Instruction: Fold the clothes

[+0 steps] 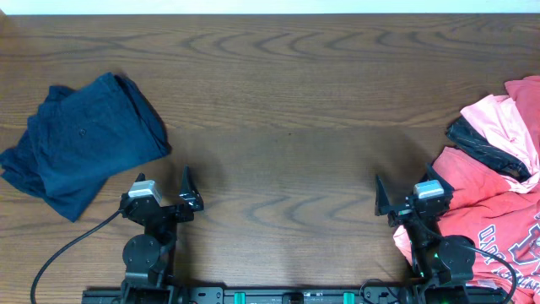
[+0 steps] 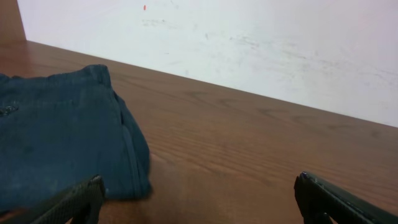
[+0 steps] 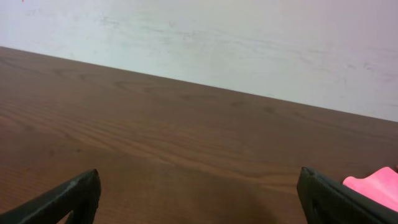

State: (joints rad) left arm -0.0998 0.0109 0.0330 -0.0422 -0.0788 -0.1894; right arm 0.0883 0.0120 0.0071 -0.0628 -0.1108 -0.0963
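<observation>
The red garment's far edge (image 1: pixel 450 157), next to the black piece in the pile, is the next place my right gripper should go to and close.
A folded dark blue garment (image 1: pixel 80 139) lies at the table's left; it also shows in the left wrist view (image 2: pixel 56 143). A pile of pink and red clothes (image 1: pixel 498 194) with a black piece (image 1: pixel 481 143) lies at the right edge; a pink corner shows in the right wrist view (image 3: pixel 376 186). My left gripper (image 1: pixel 164 181) is open and empty near the front edge, just right of the blue garment; its fingers show in the left wrist view (image 2: pixel 199 196). My right gripper (image 1: pixel 405 190) is open and empty, just left of the pink pile; its fingers show in the right wrist view (image 3: pixel 199 193).
The brown wooden table (image 1: pixel 278 110) spans the view between the two heaps. A white wall (image 2: pixel 249 43) stands behind its far edge. Black cables (image 1: pixel 67 249) run from the arm bases at the front edge.
</observation>
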